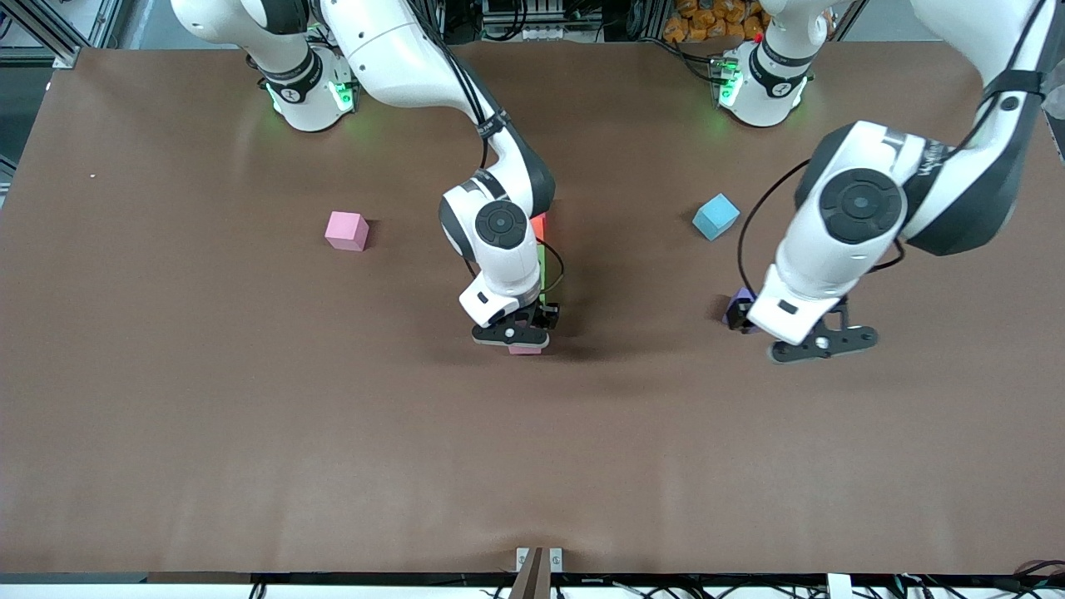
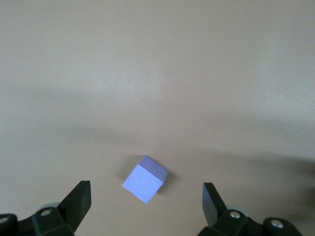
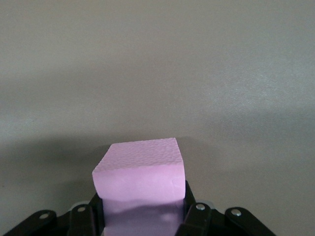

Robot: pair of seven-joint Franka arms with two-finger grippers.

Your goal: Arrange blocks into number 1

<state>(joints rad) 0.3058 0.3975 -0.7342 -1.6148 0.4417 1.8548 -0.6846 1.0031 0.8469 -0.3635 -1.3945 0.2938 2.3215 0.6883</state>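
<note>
My right gripper needs to let go of the pink block against the green block at the line's far end (image 1: 530, 324) from my base.
My right gripper (image 1: 512, 334) is shut on a pink block (image 3: 140, 172), low over the middle of the table. Only a sliver of that pink block (image 1: 525, 350) shows under the hand in the front view. Just farther from the front camera, a line of blocks is mostly hidden by the right arm: an orange-red edge (image 1: 540, 225) and a green edge (image 1: 542, 270) show. My left gripper (image 2: 146, 204) is open above a purple block (image 2: 144, 179), which lies on the table between the fingers (image 2: 78, 199). In the front view the left gripper (image 1: 819, 343) partly covers this purple block (image 1: 737, 308).
A second pink block (image 1: 347, 230) lies alone toward the right arm's end of the table. A sky-blue block (image 1: 715, 216) sits farther from the front camera than the purple one. The brown tabletop (image 1: 532, 466) is bare toward the front camera.
</note>
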